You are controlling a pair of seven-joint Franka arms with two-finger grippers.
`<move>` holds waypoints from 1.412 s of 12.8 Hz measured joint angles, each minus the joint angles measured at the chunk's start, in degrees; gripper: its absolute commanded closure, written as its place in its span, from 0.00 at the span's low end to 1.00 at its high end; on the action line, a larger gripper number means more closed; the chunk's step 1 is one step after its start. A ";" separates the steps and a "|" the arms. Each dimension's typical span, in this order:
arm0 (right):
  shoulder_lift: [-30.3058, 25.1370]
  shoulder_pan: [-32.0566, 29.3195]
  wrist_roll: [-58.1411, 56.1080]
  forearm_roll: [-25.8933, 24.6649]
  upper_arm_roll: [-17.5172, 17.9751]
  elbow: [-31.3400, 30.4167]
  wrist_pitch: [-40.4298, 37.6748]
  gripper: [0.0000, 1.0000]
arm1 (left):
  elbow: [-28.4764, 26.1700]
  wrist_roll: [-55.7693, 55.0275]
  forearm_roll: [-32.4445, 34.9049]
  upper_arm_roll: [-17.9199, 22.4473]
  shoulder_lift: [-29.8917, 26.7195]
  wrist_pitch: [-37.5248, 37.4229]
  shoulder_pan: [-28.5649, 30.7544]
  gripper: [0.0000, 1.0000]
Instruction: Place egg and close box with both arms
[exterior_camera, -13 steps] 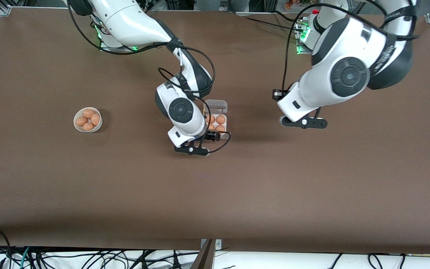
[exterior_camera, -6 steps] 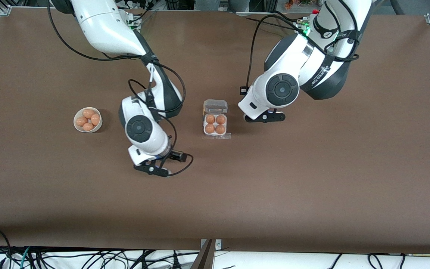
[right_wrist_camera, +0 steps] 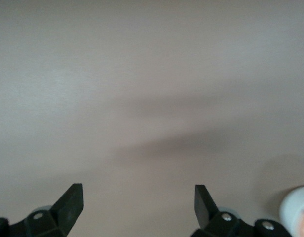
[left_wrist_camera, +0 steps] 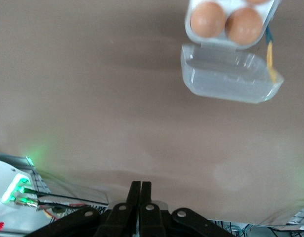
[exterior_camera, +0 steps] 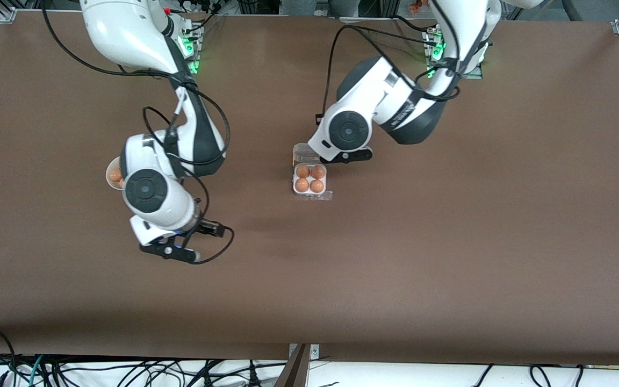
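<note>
The clear lid will stay shut over the eggs in the box (exterior_camera: 310, 178) (left_wrist_camera: 235, 7) after my left gripper lets go.
The box (exterior_camera: 310, 195) sits mid-table with its clear lid (exterior_camera: 302, 155) hinged open toward the robots' bases. Every cell holds an orange-brown egg (exterior_camera: 302, 184); I cannot tell which egg was put in last. My left gripper (exterior_camera: 350, 156) hangs over the lid's edge, partly covering it. In the left wrist view the fingers (left_wrist_camera: 140, 190) are shut on nothing, with the lid (left_wrist_camera: 228, 79) and tray (left_wrist_camera: 191, 32) ahead. My right gripper (exterior_camera: 168, 251) is over bare table toward the right arm's end, open and empty (right_wrist_camera: 137, 197).
A white bowl (exterior_camera: 109, 177) with more eggs stands toward the right arm's end, mostly hidden under the right arm's wrist; its rim (right_wrist_camera: 296, 207) shows in the right wrist view. Cables hang along the table edge nearest the front camera.
The right arm has left the box and swung toward the bowl's end of the table, still open. The left arm has come in over the box's lid, fingers shut.
</note>
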 measured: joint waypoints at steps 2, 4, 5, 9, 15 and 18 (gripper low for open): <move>-3.05 -2.21 -6.39 0.00 -0.99 -0.27 -2.18 0.00 | 0.03 -1.76 -1.29 0.02 1.64 0.33 -1.04 0.94; -7.49 -7.72 -12.41 -0.50 1.26 -2.29 -2.62 0.00 | 0.05 -2.06 -3.71 0.04 2.57 1.05 -1.62 0.94; -10.14 -11.79 -14.20 -2.66 4.59 -3.67 -2.64 0.00 | 0.05 -2.26 -4.68 0.03 2.95 2.06 -2.24 0.94; -25.49 -23.08 -14.66 -13.93 16.56 -17.09 0.11 0.00 | 0.05 -4.11 -5.03 0.01 5.70 10.45 -5.61 0.94; -40.00 -31.50 -15.14 -11.76 22.31 -24.40 -8.46 0.00 | 0.17 -4.15 -5.03 0.18 9.57 13.86 -6.98 0.95; -39.85 -33.04 -18.83 -11.13 23.53 -23.13 -9.47 0.00 | 0.75 -4.10 -5.03 1.72 9.57 14.28 -6.89 0.95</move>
